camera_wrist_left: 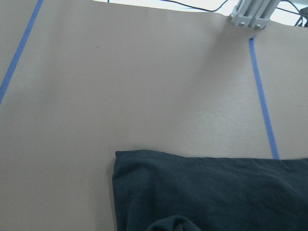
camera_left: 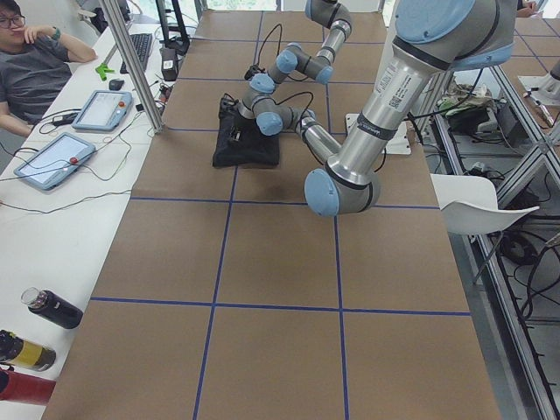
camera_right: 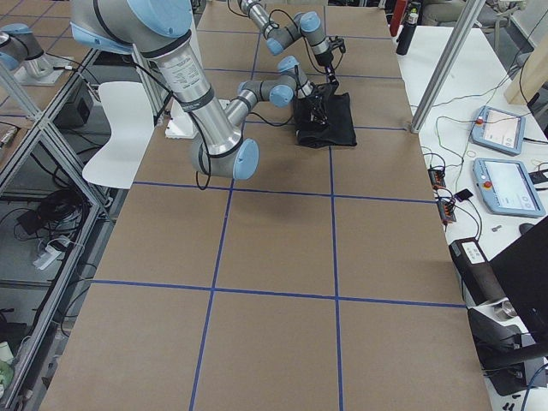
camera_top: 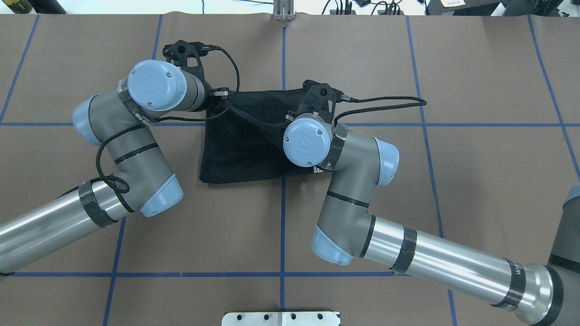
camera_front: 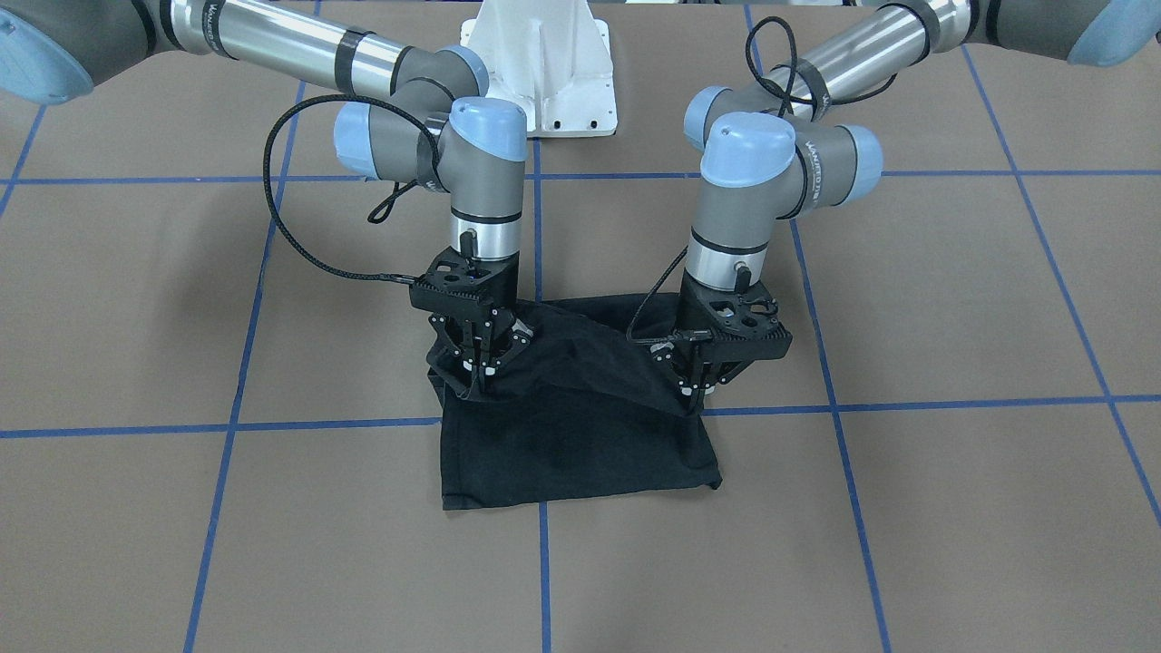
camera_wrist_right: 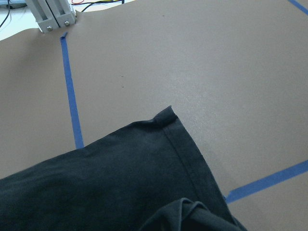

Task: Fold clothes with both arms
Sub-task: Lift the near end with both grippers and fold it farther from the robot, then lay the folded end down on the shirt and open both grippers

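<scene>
Next, my left gripper releases the black T-shirt's lifted corner on the flat half's side edge (camera_front: 710,439), near its far corner.
The black T-shirt (camera_front: 580,444) lies folded into a rough rectangle in the middle of the brown table, and its logo is hidden. Its far half lies flat. The edge nearer the robot is lifted and sags between the two grippers. My left gripper (camera_front: 694,394) is shut on one lifted corner. My right gripper (camera_front: 481,376) is shut on the other. In the overhead view the wrists cover both grippers above the shirt (camera_top: 244,149). The left wrist view shows the shirt's flat far corner (camera_wrist_left: 202,192), and the right wrist view shows the other one (camera_wrist_right: 144,168). Neither wrist view shows any fingers.
The white base pedestal (camera_front: 544,73) stands behind the shirt. An aluminium post (camera_top: 283,11) stands at the table's far edge. Beyond that edge is a side bench with touch pads (camera_left: 52,157), bottles (camera_left: 52,308) and a seated person (camera_left: 35,61). Blue tape lines grid the table.
</scene>
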You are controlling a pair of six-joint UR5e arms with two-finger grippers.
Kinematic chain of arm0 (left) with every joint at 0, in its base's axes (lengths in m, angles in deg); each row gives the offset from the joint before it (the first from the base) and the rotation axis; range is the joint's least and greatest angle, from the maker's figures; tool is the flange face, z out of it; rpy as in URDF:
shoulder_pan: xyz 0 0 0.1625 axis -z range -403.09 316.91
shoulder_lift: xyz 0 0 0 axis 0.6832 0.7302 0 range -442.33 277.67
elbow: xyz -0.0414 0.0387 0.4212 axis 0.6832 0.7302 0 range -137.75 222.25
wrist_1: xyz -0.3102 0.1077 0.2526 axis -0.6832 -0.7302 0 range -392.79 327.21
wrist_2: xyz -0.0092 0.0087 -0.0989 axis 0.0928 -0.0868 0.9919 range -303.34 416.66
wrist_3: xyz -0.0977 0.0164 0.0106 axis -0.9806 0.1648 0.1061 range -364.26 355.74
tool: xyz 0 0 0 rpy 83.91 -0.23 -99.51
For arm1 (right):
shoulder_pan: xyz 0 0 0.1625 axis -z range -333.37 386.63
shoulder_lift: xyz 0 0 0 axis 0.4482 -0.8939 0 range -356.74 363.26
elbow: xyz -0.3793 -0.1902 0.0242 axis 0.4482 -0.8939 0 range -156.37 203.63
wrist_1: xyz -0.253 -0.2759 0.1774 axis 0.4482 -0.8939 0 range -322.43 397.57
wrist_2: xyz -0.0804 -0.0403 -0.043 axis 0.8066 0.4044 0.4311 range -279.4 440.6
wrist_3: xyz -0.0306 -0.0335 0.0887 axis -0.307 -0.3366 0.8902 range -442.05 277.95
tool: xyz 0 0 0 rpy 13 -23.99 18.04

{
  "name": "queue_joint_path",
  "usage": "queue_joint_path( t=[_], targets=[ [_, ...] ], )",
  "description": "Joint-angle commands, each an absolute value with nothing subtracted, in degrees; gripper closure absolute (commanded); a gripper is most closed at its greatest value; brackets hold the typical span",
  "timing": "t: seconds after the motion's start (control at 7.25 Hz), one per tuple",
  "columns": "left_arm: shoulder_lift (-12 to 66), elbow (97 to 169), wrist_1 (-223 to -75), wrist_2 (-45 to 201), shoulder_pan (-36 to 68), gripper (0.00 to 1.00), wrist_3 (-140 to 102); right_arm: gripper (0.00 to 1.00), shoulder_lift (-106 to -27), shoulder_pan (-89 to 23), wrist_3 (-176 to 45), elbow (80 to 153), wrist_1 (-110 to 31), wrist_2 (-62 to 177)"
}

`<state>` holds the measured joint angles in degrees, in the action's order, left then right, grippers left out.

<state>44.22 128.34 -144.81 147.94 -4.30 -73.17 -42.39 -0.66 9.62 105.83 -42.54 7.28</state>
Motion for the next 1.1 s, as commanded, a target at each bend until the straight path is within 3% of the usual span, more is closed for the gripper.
queue_joint_path(
  t=[0.0, 0.83, 0.97],
  targets=[
    [44.58, 126.01, -146.78, 147.62, -4.16, 1.00, -70.72, 1.00, -42.09, -1.76, 9.45, 104.84, -42.14, 6.17],
    [44.58, 125.83, -147.48, 147.71, -2.31, 1.00, -69.12, 1.00, -42.44, -3.34, 7.60, 104.32, -42.14, 4.75],
    [44.58, 125.83, -147.57, 147.71, -2.31, 0.95, -69.21, 0.67, -42.35, -3.52, 7.51, 104.22, -42.06, 4.41]
  ],
)
